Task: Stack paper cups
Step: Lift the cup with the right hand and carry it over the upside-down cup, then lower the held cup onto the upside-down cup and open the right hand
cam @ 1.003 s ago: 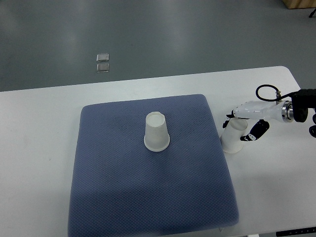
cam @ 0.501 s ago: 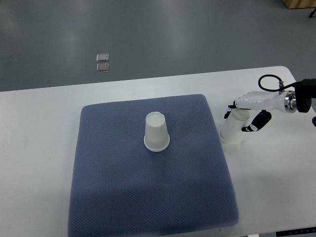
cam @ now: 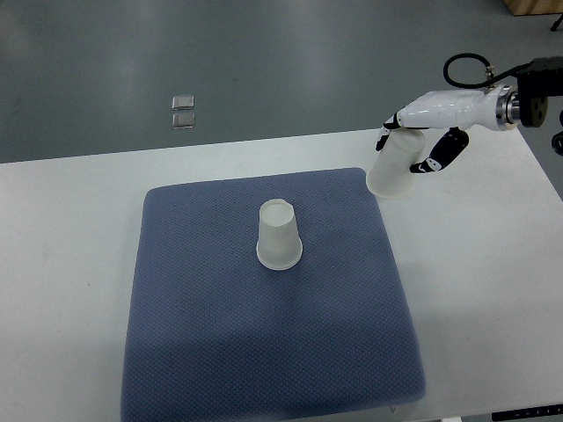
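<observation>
My right gripper is going to put the second white paper cup, now tilted above the mat's far corner, down over the upside-down cup in the mat's middle (cam: 281,214).
One white paper cup (cam: 280,235) stands upside down near the middle of the blue-grey mat (cam: 220,352). A second white paper cup (cam: 394,168), also mouth down and tilted, hangs in the air above the mat's far right corner. My right hand (cam: 412,143) is shut on that second cup, with black fingertips (cam: 432,163) wrapped around its side. Its white arm comes in from the right edge at the top. The left arm does not show.
The mat lies on a white table (cam: 62,264) whose far edge borders a grey floor. Two small clear squares (cam: 183,110) lie on the floor beyond the table. A black cable loops above my right wrist (cam: 466,63).
My right hand has lifted the second cup off the table beside the mat's right edge and carried it up and leftward. The cup on the mat has not moved.
</observation>
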`<action>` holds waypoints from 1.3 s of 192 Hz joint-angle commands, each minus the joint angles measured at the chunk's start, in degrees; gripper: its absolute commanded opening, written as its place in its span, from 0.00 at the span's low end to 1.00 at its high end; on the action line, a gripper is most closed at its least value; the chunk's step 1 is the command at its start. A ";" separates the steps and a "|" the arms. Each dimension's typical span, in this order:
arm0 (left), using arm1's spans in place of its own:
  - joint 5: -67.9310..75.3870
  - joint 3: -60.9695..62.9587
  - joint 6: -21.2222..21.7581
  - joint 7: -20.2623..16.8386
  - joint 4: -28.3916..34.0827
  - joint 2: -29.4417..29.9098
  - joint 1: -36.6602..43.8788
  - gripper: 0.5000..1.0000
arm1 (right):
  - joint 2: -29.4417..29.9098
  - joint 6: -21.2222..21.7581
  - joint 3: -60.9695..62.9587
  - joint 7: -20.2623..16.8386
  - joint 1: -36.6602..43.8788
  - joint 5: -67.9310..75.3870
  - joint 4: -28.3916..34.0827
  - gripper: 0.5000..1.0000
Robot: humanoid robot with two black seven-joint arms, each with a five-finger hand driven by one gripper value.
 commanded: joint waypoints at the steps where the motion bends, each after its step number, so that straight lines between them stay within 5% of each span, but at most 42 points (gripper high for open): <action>1: 0.00 -0.01 0.00 0.00 0.00 0.00 0.00 1.00 | 1.32 1.82 0.00 -0.02 3.08 0.09 1.32 0.43; 76: 0.00 -0.01 0.00 0.00 0.00 0.00 0.00 1.00 | 11.61 5.95 0.09 -0.02 9.41 1.23 2.81 0.42; 249: 0.00 -0.01 0.00 0.00 0.00 0.00 0.00 1.00 | 17.23 7.27 -0.09 -0.11 9.15 1.23 2.38 0.42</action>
